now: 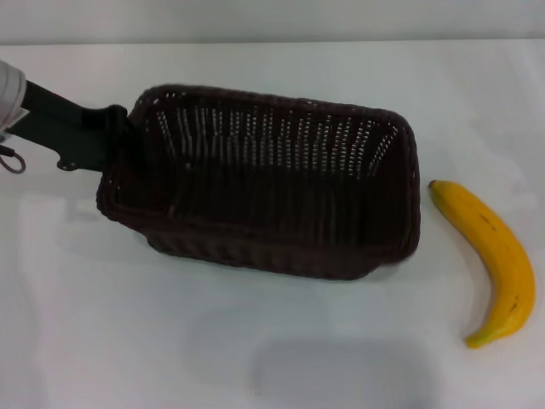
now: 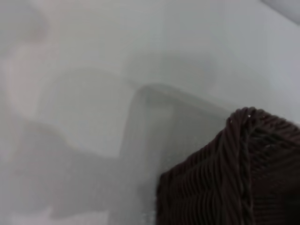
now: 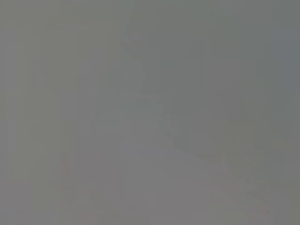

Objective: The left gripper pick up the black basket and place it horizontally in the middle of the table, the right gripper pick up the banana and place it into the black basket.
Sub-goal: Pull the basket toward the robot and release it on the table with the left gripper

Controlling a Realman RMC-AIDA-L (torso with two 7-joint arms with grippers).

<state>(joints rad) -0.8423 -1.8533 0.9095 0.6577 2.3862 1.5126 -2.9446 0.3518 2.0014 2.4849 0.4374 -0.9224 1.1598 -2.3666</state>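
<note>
My right gripper needs to go next to the yellow banana beside the black basket and close on the middle of its curved body (image 1: 500, 246).
The black basket (image 1: 272, 192) is in the middle of the white table (image 1: 128, 341), long side across, tilted a little with its left end raised. My left gripper (image 1: 119, 136) reaches in from the left and is shut on the rim of the basket's left end. The left wrist view shows one woven corner of the basket (image 2: 234, 178) above the table. The basket is empty. The yellow banana (image 1: 498, 260) lies on the table right of the basket, apart from it. My right gripper is out of view, and the right wrist view shows only plain grey.
A grey strip (image 1: 272, 21) runs along the table's far edge. A faint shadow (image 1: 341, 371) falls on the table in front of the basket. Bare table (image 2: 93, 70) surrounds the basket and banana.
</note>
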